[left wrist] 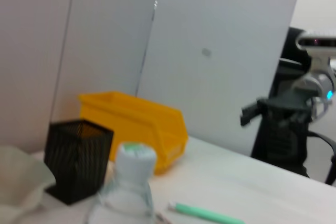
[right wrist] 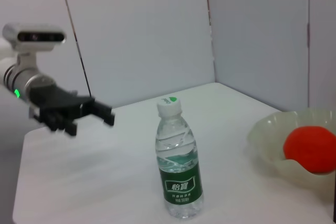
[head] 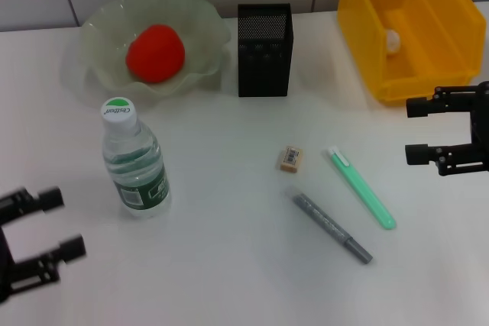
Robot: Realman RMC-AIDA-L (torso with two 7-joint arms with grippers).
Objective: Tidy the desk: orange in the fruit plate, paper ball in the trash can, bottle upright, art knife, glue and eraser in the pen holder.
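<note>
The green art knife is next for my right gripper, which should move to it and close on the knife's body (head: 349,170) just below its white end.
The orange (head: 155,53) lies in the pale green fruit plate (head: 92,28) at the back left. The bottle (head: 134,159) stands upright in front of the plate. The black mesh pen holder (head: 264,50) stands at the back middle. The paper ball (head: 393,40) lies inside the yellow trash can (head: 428,43) at the back right. The tan eraser (head: 289,159), the green pen-shaped art knife (head: 361,187) and the grey glue stick (head: 332,227) lie on the table in the middle. My left gripper (head: 63,223) is open and empty at the front left. My right gripper (head: 412,130) is open and empty at the right, in front of the trash can.
The white table (head: 229,265) ends at a grey panelled wall behind. The right wrist view shows the bottle (right wrist: 178,166), the orange (right wrist: 310,148) in the plate (right wrist: 268,140) and the left gripper (right wrist: 79,111). The left wrist view shows the trash can (left wrist: 136,124), the pen holder (left wrist: 77,158) and the knife (left wrist: 207,214).
</note>
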